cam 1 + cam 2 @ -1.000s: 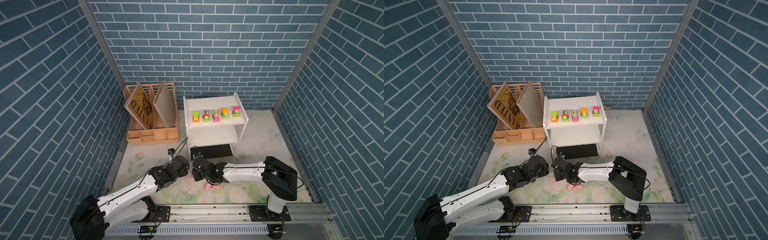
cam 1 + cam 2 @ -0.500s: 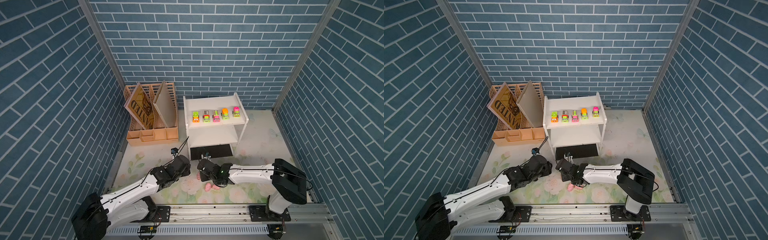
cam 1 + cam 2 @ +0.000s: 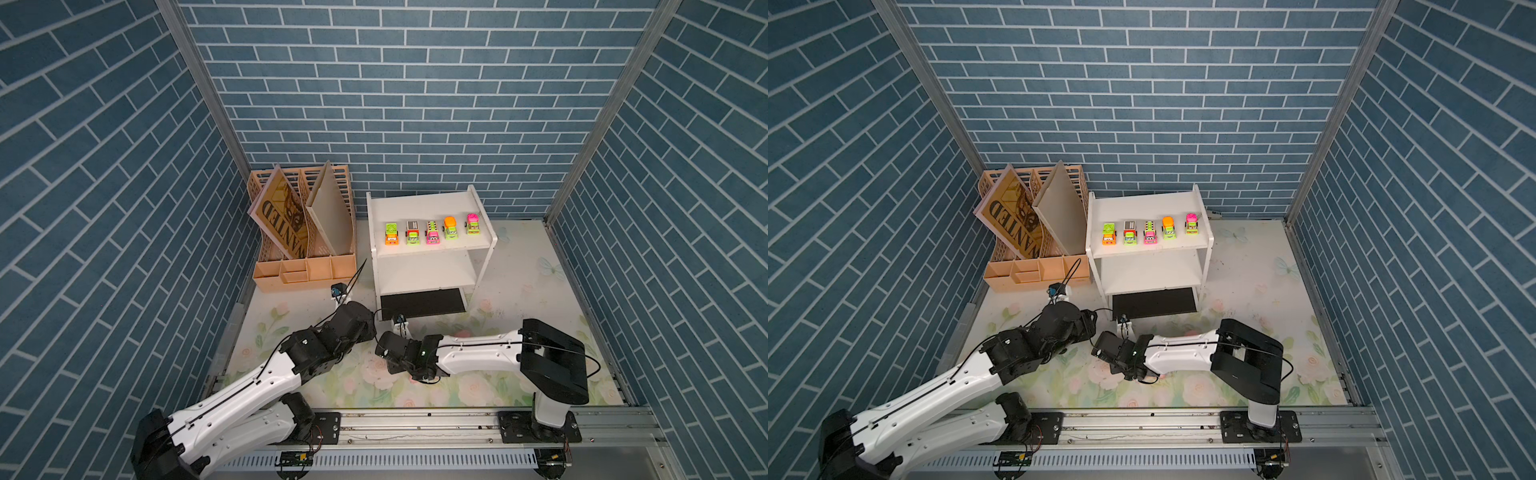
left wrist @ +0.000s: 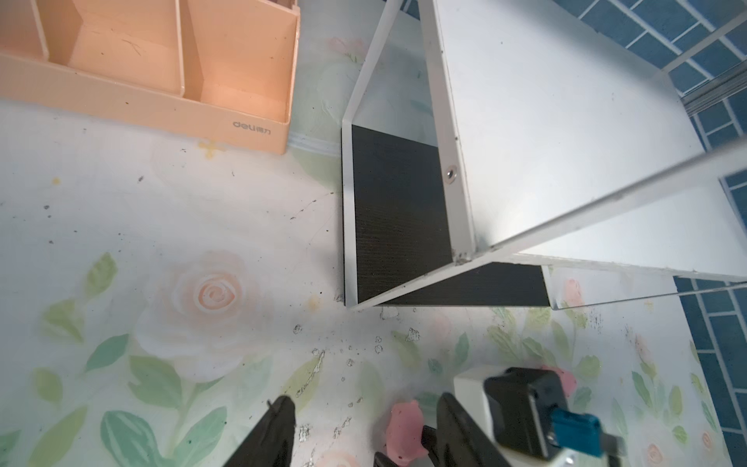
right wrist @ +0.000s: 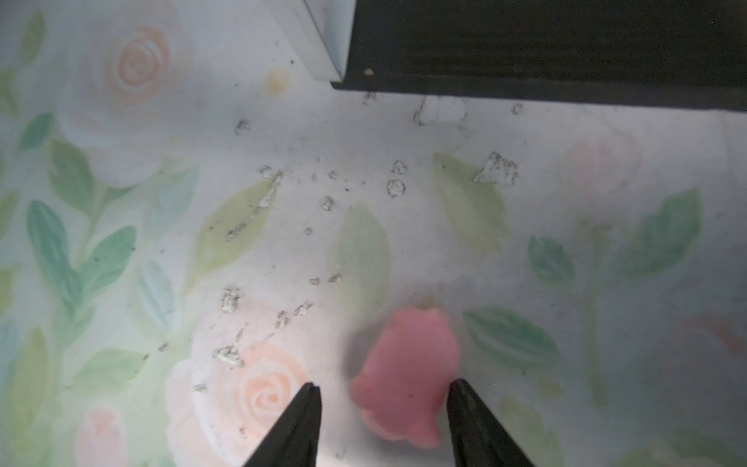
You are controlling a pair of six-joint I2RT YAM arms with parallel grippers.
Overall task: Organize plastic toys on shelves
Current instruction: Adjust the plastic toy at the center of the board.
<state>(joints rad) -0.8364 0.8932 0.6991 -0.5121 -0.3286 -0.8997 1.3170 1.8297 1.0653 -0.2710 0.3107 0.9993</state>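
Note:
The pink pig lies slanted in my right fingers; next I back off, line up and take its head (image 5: pixel 400 416).
The white shelves (image 3: pixel 419 208) stand at the back, with several neon toy trucks (image 3: pixel 432 232) in a row on the top board in both top views. A pink pig (image 5: pixel 408 376) lies on the floral mat between the spread fingers of my right gripper (image 5: pixel 384 386), close to one fingertip (image 5: pixel 465 404) and apart from the other. My left gripper (image 4: pixel 366 400) is open just above, and the same pig (image 4: pixel 404 428) shows low between its fingers. In both top views the two gripper heads (image 3: pixel 365 328) (image 3: pixel 386 353) nearly meet in front of the shelves and hide that pig.
A peach file organizer (image 3: pixel 307 270) with a "WANTED" board stands left of the shelves. The shelves' dark bottom board (image 3: pixel 422 301) lies just beyond the grippers. A bit of pink (image 3: pixel 1158 376) shows under the right wrist. Brick walls close in three sides.
The right gripper's head has shifted left and toward the front rail, and its jaws have spread. The left gripper has risen.

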